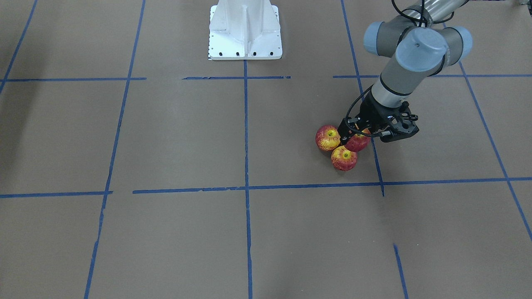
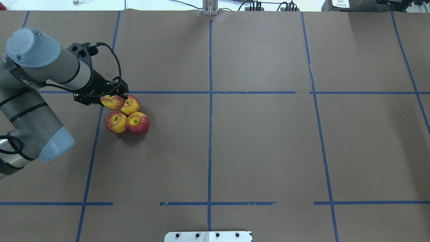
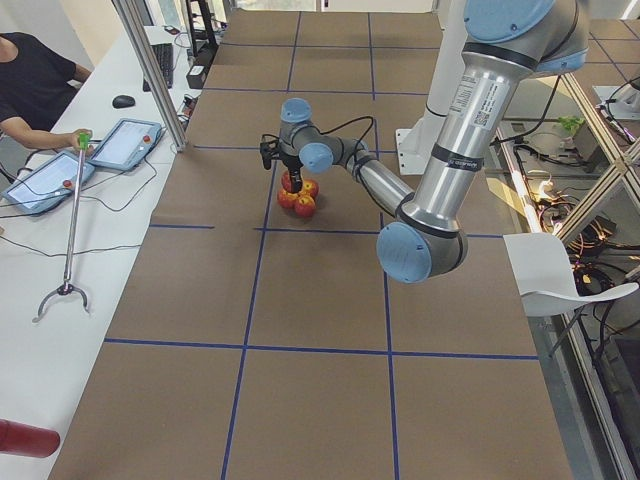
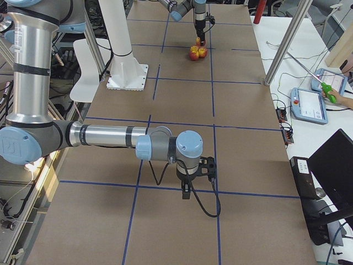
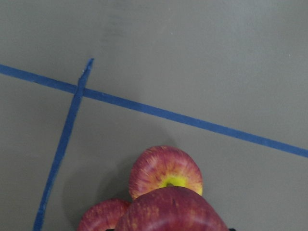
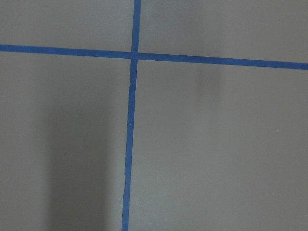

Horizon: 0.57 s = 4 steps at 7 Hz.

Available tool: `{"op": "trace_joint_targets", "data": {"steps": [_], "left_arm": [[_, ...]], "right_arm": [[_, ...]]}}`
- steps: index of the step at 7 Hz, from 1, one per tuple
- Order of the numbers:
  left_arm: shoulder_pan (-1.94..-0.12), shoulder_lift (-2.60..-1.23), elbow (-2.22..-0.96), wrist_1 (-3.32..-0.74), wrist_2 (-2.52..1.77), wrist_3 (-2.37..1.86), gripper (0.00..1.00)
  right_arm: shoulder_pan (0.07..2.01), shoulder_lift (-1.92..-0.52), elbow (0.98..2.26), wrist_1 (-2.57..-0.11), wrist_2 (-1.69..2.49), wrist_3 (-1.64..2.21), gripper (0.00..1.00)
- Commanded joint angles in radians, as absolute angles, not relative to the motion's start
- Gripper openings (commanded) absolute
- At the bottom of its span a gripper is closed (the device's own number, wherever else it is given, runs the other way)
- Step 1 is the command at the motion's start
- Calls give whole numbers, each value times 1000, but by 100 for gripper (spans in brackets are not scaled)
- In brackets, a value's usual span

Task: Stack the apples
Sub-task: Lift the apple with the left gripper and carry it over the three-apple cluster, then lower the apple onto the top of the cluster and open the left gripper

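Observation:
My left gripper is holding an apple. It will let go of it on top of the cluster (image 1: 345, 136) (image 5: 161, 215), so that it rests between the three apples.
Three red and yellow apples sit in a tight cluster on the brown table: one (image 2: 116, 122), one (image 2: 137, 123) and one (image 2: 131, 105). My left gripper (image 2: 113, 101) is shut on a fourth apple (image 2: 112, 102) and holds it right over the cluster. In the front view the held apple (image 1: 357, 142) sits between the black fingers, beside two cluster apples (image 1: 327, 138) (image 1: 343, 158). The left wrist view shows the held apple (image 5: 171, 211) close up, with two apples (image 5: 166, 171) (image 5: 103, 214) below. My right gripper (image 4: 187, 193) shows only in the exterior right view, low over bare table; it is open.
Blue tape lines (image 2: 210, 92) divide the table into squares. The white robot base (image 1: 245, 33) stands at mid table on the robot's side. An operator (image 3: 30, 90) sits at a side bench with tablets (image 3: 125, 143) beside the table.

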State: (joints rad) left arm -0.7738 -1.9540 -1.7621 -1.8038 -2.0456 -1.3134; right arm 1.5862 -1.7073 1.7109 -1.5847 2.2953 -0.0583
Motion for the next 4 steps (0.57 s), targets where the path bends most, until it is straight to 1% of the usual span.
{"op": "trace_joint_targets", "data": {"steps": [1,4], "left_arm": [[-750,-1959,-1752,-1796,-2029,-1315,0],[-739,-1957,-1755,-1796,-2033,-1316,0]], "right_arm": [[1586,-1707,1710,-1585,2296,-58,100],[1586,-1707,1710,-1585,2296,-58,100]]}}
